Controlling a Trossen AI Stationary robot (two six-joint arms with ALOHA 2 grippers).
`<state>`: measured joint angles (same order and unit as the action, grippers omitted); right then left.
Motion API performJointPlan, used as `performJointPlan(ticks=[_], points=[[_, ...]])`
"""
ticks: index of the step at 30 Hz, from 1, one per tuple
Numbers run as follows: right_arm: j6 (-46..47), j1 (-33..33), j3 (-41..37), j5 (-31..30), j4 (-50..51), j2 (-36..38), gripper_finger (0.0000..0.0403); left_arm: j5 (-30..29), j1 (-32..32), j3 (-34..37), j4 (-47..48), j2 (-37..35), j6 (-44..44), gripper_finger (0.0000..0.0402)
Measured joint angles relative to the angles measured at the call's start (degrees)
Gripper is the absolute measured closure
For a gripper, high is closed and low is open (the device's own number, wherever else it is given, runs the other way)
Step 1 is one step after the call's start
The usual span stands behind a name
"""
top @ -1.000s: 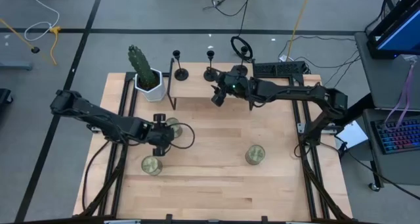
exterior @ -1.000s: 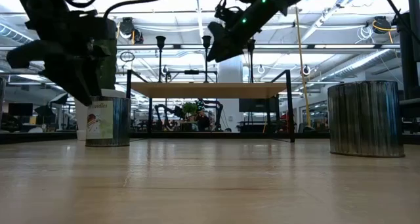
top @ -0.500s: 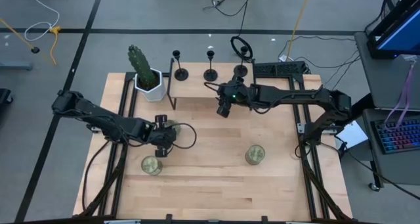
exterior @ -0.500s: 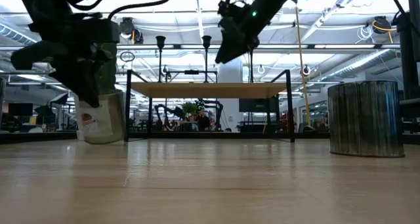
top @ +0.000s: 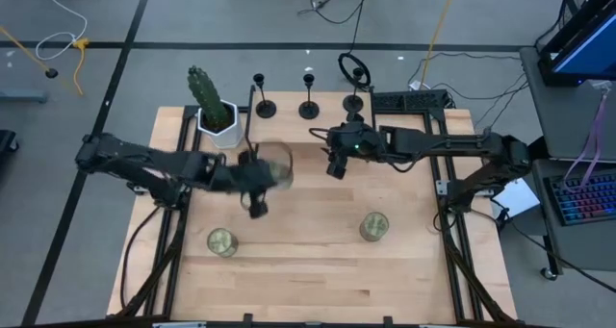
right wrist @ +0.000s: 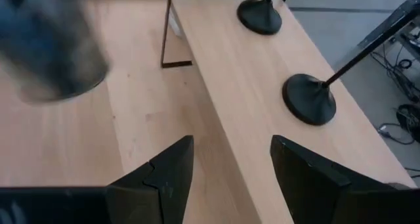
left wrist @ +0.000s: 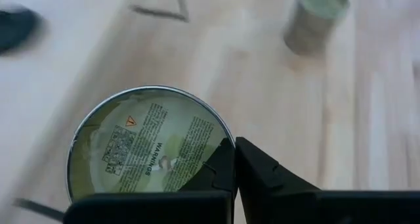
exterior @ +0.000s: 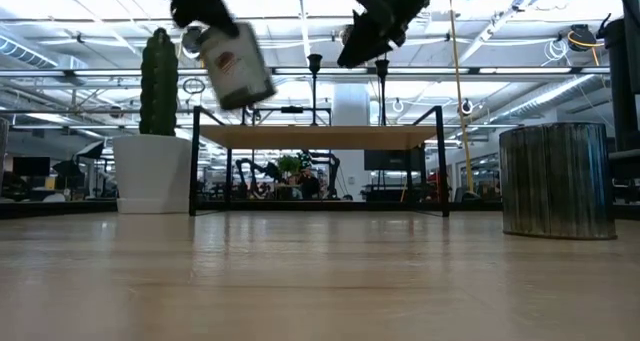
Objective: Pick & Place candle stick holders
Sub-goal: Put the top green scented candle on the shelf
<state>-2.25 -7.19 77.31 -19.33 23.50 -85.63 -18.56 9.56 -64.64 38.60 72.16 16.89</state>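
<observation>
The robot's left gripper needs to set the candle tin, held high above the table now, down in front of the candle stick holder nearest the cactus (top: 263, 129).
Three black candle stick holders (top: 262, 107) (top: 308, 107) (top: 354, 102) stand on their round bases on a small raised wooden shelf (top: 298, 128) at the table's far side. My right gripper (top: 335, 164) hovers open just in front of that shelf, with nothing between its fingers (right wrist: 231, 145); two holder bases (right wrist: 308, 99) lie ahead of it. My left gripper (top: 260, 181) is shut on a round candle tin (top: 276, 169) and holds it in the air near the table's middle. The low view shows the tin (exterior: 235, 66) tilted, high above the table. My left gripper holds the candle tin at its round edge (left wrist: 222, 144), right where the two shut fingers (left wrist: 262, 175) meet. The tin's flat face with a warning label (left wrist: 147, 145) is turned toward the wrist camera. The tin is lifted clear of the table and tilted.
Two more tins stand on the table, near left (top: 222, 241) and near right (top: 374, 227). A cactus in a white pot (top: 214, 112) stands at the far left beside the shelf. Black frame rails run along both table sides.
My left gripper has taken hold of the tin and swung it up off the table, toward the right and far edges; the tin has tipped from upright to tilted. My right gripper has drawn back from the shelf toward the near edge, still open.
</observation>
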Motion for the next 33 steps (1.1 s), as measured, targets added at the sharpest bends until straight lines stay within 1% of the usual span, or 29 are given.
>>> performJointPlan(ticks=[3, 6, 8, 11, 15, 18, 21, 26, 33], points=[[0.01, 0.29, 0.16, -0.04, -0.79, 0.4, 0.0204, -0.06, -5.61, -6.44, 6.18, 0.56, -0.15, 0.0398], [-0.13, 0.37, -0.01, 0.02, 0.37, 0.72, 0.0204, -0.35, -11.56, -10.69, 12.45, 1.32, -0.83, 0.0399], [-0.5, 0.36, 0.06, -0.03, -0.15, 0.79, 0.0204, 0.03, -16.0, -12.3, 13.01, 1.99, -2.15, 0.0399], [-0.61, 0.36, 0.08, -0.04, 0.02, 0.7, 0.0204, 4.15, -22.42, -12.63, 13.21, 2.84, -4.45, 0.0399], [-0.97, 0.36, 0.06, -0.04, -0.05, 0.74, 0.0204, 9.88, -28.88, -12.61, 13.96, 5.46, -5.75, 0.0399], [-2.74, 0.36, 0.06, -0.04, 0.03, 0.7, 0.0204, 12.7, -31.91, -12.83, 14.3, 7.15, -6.67, 0.0399], [-3.01, 0.36, 0.06, -0.05, -0.02, 0.72, 0.0204, 15.41, -33.84, -12.85, 13.77, 7.28, -8.32, 0.0397], [-3.1, 0.34, 0.07, -0.05, 0.06, 0.72, 0.0204, 16.1, -35.2, -12.83, 13.08, 7.64, -10.93, 0.0393], [-3.05, 0.34, 0.06, -0.02, 0.05, 0.72, 0.0204, 15.98, -36.32, -12.73, 12.6, 7.65, -17.32, 0.0389]])
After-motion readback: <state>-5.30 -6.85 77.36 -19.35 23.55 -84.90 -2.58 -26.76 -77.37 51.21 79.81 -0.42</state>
